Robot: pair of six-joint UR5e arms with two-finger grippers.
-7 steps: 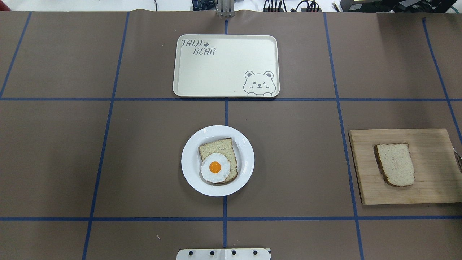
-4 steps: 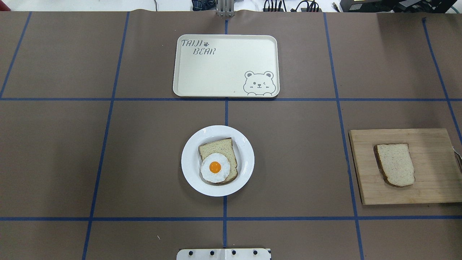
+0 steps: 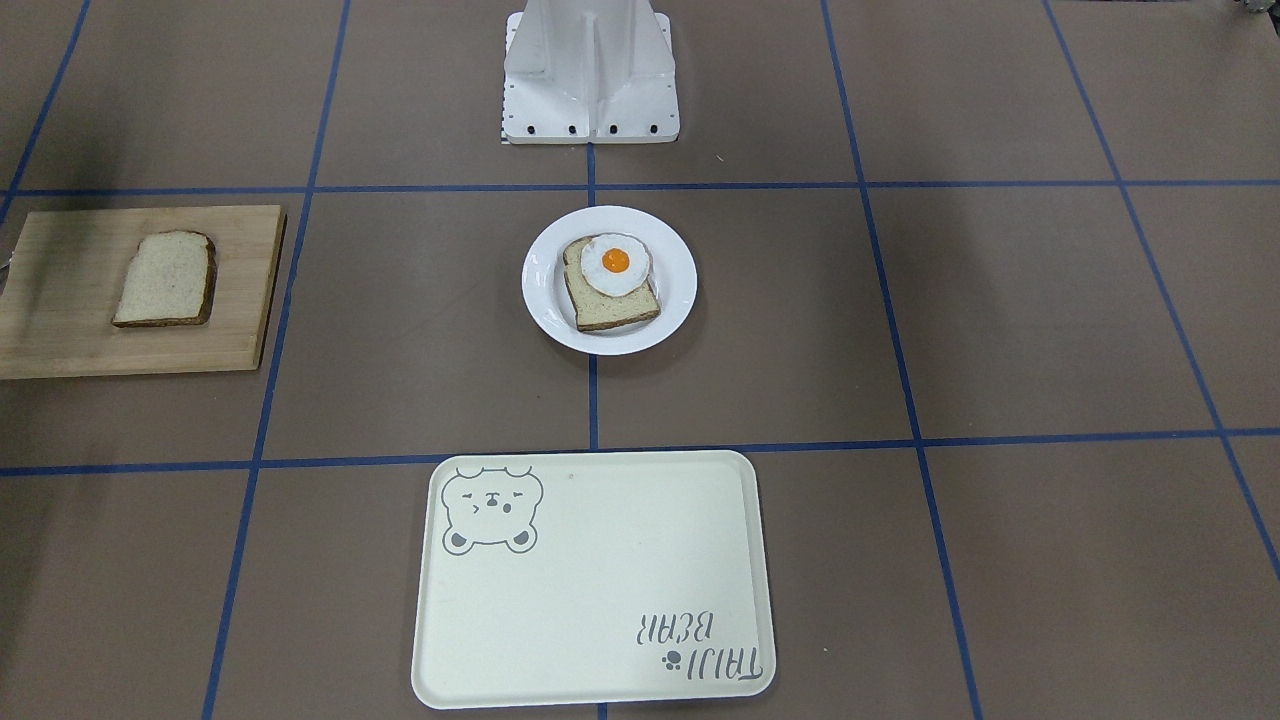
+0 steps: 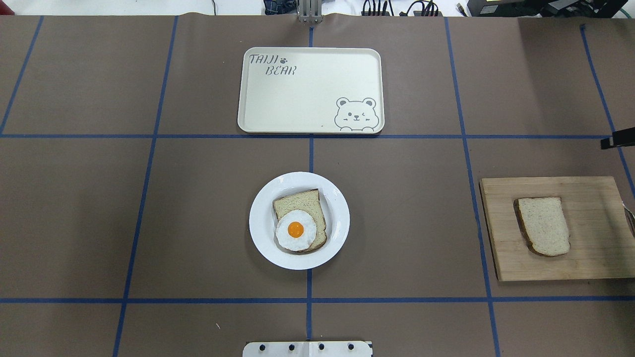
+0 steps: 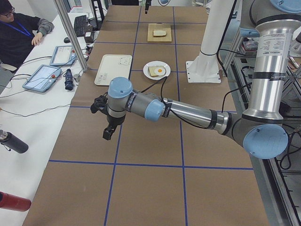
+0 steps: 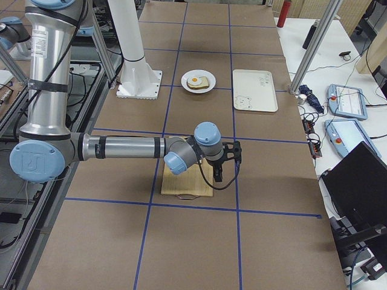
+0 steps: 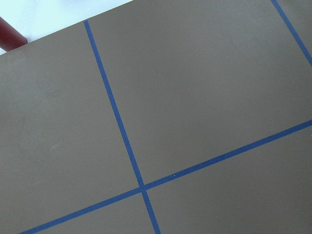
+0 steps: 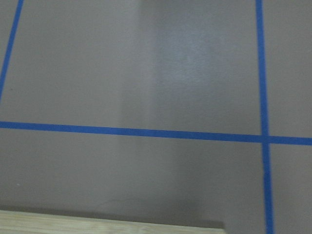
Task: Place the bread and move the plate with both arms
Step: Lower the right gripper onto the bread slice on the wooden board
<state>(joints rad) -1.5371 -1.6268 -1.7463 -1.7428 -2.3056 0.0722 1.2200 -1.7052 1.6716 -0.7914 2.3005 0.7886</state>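
The robot's right gripper needs to next move to the plain bread on the cutting board and close on its outer edge (image 3: 124,294), facing away from the white plate.
The plain bread (image 4: 543,225) (image 3: 165,278) lies flat on a wooden cutting board (image 4: 595,248) at the table's right side. The white plate (image 4: 260,220) (image 3: 680,285) sits mid-table and holds another slice topped with a fried egg (image 4: 295,230). Only a black tip of my right gripper (image 4: 615,144) shows at the overhead view's right edge; in the exterior right view it (image 6: 217,176) hangs just beyond the board, and I cannot tell its state. My left gripper (image 5: 107,134) hovers over bare table far to the left; I cannot tell whether it is open.
A cream tray (image 4: 310,89) with a bear drawing lies beyond the plate. The robot's white base (image 3: 590,70) stands on the near side. A person (image 5: 19,33) sits at a side table with tablets. The right wrist view catches the board's edge (image 8: 112,226).
A black tip of my right gripper has come into the overhead view at its right edge, above the board. Bread, plate and tray have not moved.
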